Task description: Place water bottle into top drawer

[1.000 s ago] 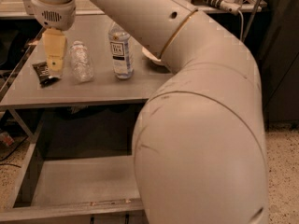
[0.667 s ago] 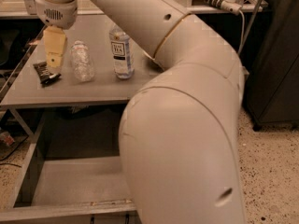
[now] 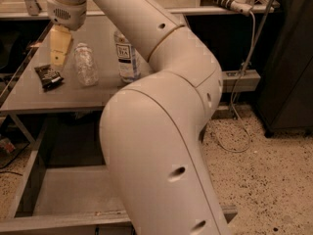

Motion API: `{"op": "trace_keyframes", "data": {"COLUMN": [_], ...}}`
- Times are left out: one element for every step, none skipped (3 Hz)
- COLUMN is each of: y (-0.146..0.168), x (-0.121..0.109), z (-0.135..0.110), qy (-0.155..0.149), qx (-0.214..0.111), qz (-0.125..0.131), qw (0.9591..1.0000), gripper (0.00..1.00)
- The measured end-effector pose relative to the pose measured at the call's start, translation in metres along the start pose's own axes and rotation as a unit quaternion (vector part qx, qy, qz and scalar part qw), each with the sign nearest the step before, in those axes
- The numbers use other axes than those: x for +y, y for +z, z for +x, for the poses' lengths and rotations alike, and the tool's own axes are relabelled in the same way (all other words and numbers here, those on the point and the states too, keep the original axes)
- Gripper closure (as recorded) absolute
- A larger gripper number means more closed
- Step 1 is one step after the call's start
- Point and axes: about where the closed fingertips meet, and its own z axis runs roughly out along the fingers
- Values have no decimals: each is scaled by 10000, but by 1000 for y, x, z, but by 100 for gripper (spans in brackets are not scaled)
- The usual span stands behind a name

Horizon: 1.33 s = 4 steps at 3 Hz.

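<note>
The small clear water bottle is near the dark snack bag. My gripper moves over to it next and closes around the water bottle's middle (image 3: 86,64).
The water bottle (image 3: 85,65), small, clear and crinkled, lies on its side on the grey table top (image 3: 93,94) at the left. My gripper (image 3: 59,50), tan-coloured under the white wrist, hangs just left of the bottle, slightly above the table and apart from it. The top drawer (image 3: 68,195) is pulled open below the table's front edge, showing a flat grey floor. My big white arm covers the drawer's right part.
A taller clear bottle with a white-and-dark label (image 3: 127,55) stands right of the water bottle. A dark snack bag (image 3: 49,76) lies left of it, below the gripper. A black cabinet (image 3: 288,58) and a cable (image 3: 242,82) are on the right, over speckled floor.
The arm's large lower links have swung to the left, uncovering the floor and cabinet on the right. The gripper has stayed beside the water bottle. The bottles and the bag have not moved.
</note>
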Motion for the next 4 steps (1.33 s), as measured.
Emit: {"op": "trace_keyframes", "data": {"y": [23, 26, 39, 60], "x": [-25, -33, -41, -49], "z": [-8, -14, -5, 15], "qy": [136, 148, 306, 578], "qx": [53, -65, -245, -366], "qz": [10, 129, 20, -198], "qw": [9999, 9998, 9992, 9975], "gripper": [0, 0, 0, 0]}}
